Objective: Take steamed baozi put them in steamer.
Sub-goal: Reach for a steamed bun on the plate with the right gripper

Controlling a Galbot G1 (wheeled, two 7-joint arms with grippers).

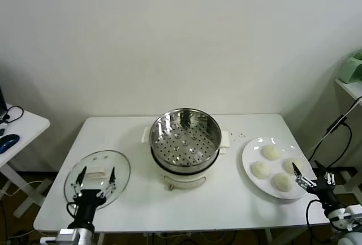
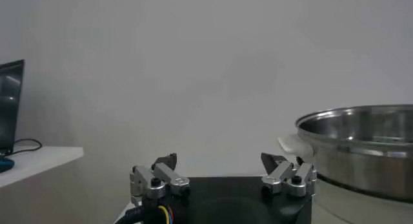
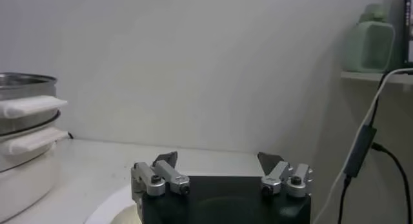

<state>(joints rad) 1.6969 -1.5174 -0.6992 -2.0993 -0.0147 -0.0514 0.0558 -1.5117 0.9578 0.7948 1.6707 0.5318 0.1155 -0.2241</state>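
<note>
The farthest baozi [image 1: 271, 152] is the one nearest the white plate's back edge. Next, my right gripper closes around its sides.
The steamer [image 1: 185, 137], a shiny steel basket with a perforated bottom on a white cooker base, stands at the table's middle with nothing inside. Several off-white baozi [image 1: 272, 152] lie on a white plate [image 1: 251, 153] at the right. My right gripper [image 1: 313, 174] hangs open at the plate's near right edge, one fingertip over the nearest bun, holding nothing. My left gripper [image 1: 97, 172] stands open and bare at the front left, above a glass lid. The left wrist view shows the left gripper [image 2: 219, 159] with the steamer [image 2: 361, 141] beyond. In the right wrist view the right gripper [image 3: 217, 157] is empty.
A round clear glass lid [image 1: 104, 158] lies flat at the table's front left. A side table with a blue mouse [image 1: 8, 142] stands off to the left. At the right are a shelf with a green object [image 1: 353, 67] and hanging cables [image 1: 334, 129].
</note>
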